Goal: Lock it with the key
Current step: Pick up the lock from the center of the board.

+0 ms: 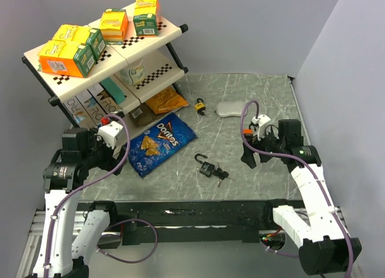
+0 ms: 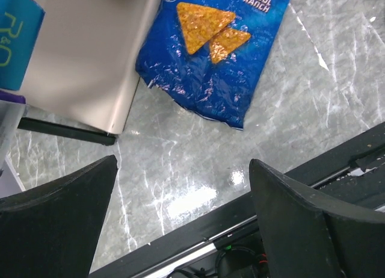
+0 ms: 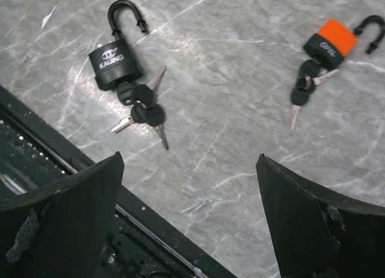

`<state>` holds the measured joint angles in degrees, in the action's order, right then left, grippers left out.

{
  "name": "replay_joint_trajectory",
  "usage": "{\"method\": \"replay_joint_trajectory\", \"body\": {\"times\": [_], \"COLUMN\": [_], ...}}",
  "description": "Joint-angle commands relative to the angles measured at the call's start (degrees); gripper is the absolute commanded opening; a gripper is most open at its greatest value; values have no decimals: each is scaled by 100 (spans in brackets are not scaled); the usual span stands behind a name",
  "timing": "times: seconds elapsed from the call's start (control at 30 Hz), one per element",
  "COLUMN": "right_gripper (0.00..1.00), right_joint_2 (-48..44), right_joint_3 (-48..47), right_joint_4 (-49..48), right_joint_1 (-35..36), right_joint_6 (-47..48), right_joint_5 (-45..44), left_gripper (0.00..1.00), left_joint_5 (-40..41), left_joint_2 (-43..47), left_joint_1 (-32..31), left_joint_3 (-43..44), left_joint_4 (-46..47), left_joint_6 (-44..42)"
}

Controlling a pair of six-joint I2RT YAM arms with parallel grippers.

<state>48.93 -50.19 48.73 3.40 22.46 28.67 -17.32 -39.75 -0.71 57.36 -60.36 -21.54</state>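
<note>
The left gripper should next move to the curved end of the black padlock's open shackle (image 1: 197, 157) and close there.
A black padlock (image 3: 115, 62) lies on the marble table with its shackle swung open. The key (image 3: 144, 109) is a small bunch with black heads, lying against the padlock's bottom end; whether one blade sits in the lock I cannot tell. In the top view the padlock (image 1: 206, 166) and the key (image 1: 221, 174) lie near the front edge. My right gripper (image 3: 189, 169) hangs open and empty, to the right of them (image 1: 248, 156). My left gripper (image 2: 183, 169) is open and empty over the front left of the table (image 1: 96, 147).
A blue Doritos bag (image 1: 161, 143) lies left of the padlock, beside a tilted shelf rack (image 1: 153, 61) loaded with boxes. An orange padlock (image 3: 329, 42) with its own keys and a pale flat object (image 1: 227, 108) lie farther back. The table's black front rail (image 1: 198, 213) runs close under both grippers.
</note>
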Motion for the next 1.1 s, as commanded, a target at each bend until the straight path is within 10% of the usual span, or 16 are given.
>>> {"method": "replay_joint_trajectory", "body": {"times": [0.0, 0.2, 1.07], "right_gripper": [100, 100, 96], "right_joint_2": [327, 969, 4089], "right_joint_3": [-157, -105, -483], "right_joint_4": [58, -276, -1955], "right_joint_1": [257, 1338, 4151], "right_joint_6": [171, -65, -576], "right_joint_5": [219, -248, -1688], "left_gripper": [96, 96, 96], "left_joint_5": [-517, -1809, -2249], "left_joint_2": [-103, -437, 72], "left_joint_1": [18, 10, 1], "left_joint_3": [178, 302, -375], "left_joint_4": [130, -581, 173], "left_joint_6": [-226, -1375, -1863]}}
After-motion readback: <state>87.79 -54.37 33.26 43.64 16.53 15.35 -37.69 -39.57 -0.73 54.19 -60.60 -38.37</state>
